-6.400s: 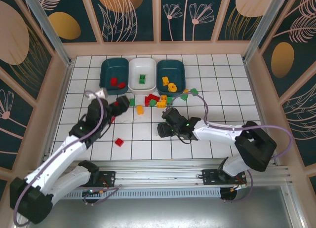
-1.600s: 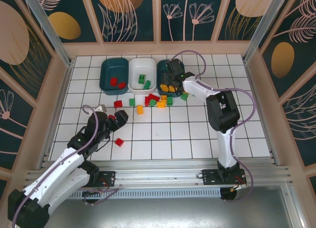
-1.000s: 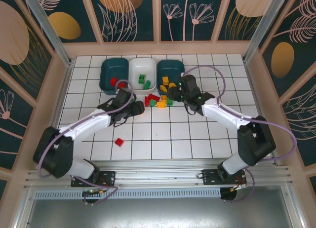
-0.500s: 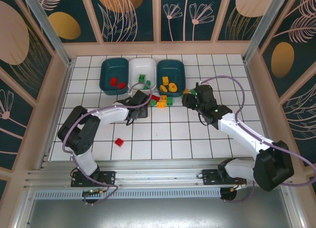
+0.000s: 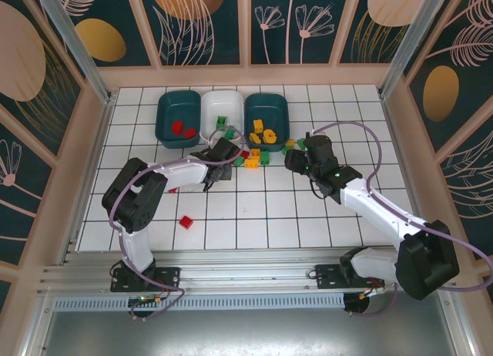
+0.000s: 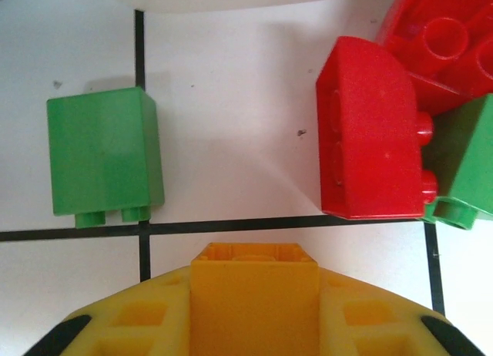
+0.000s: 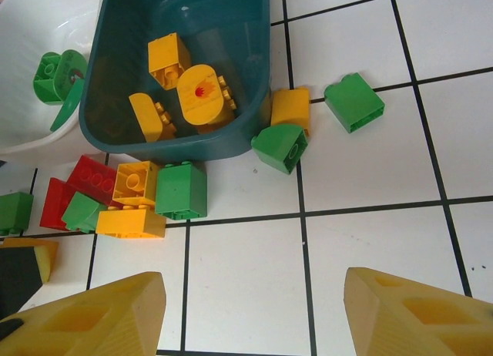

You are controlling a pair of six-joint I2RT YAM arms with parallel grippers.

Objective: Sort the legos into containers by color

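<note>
Next, my left gripper releases the orange-yellow lego, now just in front of the white container, between the nearer orange-yellow legos inside their teal container (image 5: pixel 265 139).
My left gripper (image 5: pixel 221 157) is just in front of the white container (image 5: pixel 208 109), shut on an orange-yellow lego (image 6: pixel 254 302) that sits between its yellow fingers. Past it in the left wrist view lie a green lego (image 6: pixel 104 152) and two red legos (image 6: pixel 370 140). My right gripper (image 7: pixel 250 317) hovers open over bare tiles, in front of the right teal container (image 7: pixel 239 63), which holds three orange-yellow legos (image 7: pixel 202 94). Green legos (image 7: pixel 281 146) and an orange-yellow one (image 7: pixel 291 108) lie by that container. The left teal container (image 5: pixel 160 113) holds red legos (image 5: pixel 179 128).
A mixed pile of red, green and orange-yellow legos (image 5: pixel 253 157) lies in front of the containers, between both grippers. One red lego (image 5: pixel 186 222) lies alone nearer the arm bases. Wooden walls and metal posts ring the tiled floor.
My left gripper has closed on the orange-yellow lego, and its arm has folded in closer to the pile. The right gripper has hardly moved over the last half second.
</note>
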